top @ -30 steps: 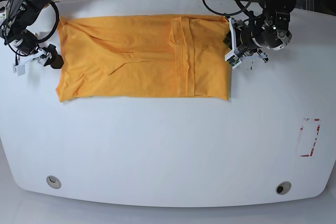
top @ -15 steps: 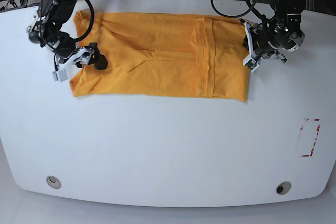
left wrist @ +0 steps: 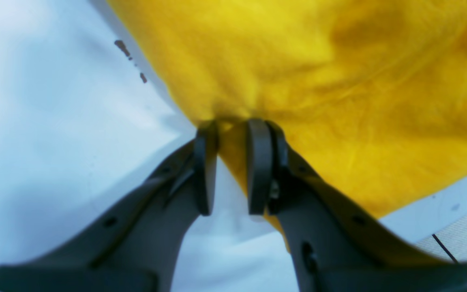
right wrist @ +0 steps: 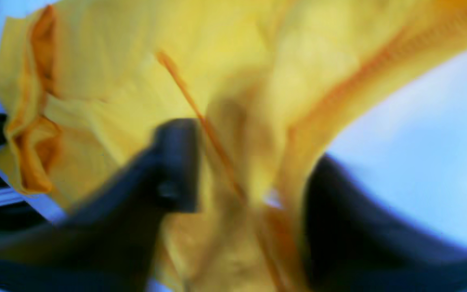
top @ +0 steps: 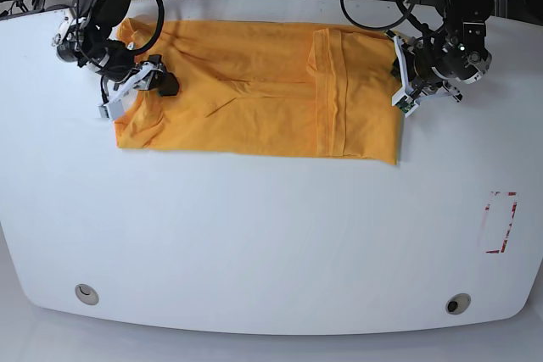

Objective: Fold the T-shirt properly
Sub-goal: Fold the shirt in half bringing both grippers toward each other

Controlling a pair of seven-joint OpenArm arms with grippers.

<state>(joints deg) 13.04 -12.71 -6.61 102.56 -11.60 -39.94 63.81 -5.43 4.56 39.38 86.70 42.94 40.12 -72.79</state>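
Note:
The robot's left gripper should release the T-shirt's edge further inward, at the vertical fold line (top: 335,121).
The orange-yellow T-shirt (top: 246,91) lies as a wide folded band across the far part of the white table (top: 271,243), with a vertical fold line right of its middle. My left gripper (top: 400,82) is at the shirt's right edge. In the left wrist view the gripper (left wrist: 232,125) is pinched on the edge of the yellow fabric (left wrist: 339,81). My right gripper (top: 161,84) is on the shirt's left end. In the blurred right wrist view the gripper (right wrist: 249,150) has bunched fabric (right wrist: 136,61) between its dark fingers.
A red-outlined rectangle (top: 499,222) is marked on the table at the right. Two round holes (top: 86,294) (top: 458,303) sit near the front edge. Cables and arm bases crowd the far edge. Small dark specks (left wrist: 130,59) mark the table beside the shirt.
The shirt has slid to the right across the table with both grippers on it. In the last half second the right gripper moved a little further right and up, rumpling the left end.

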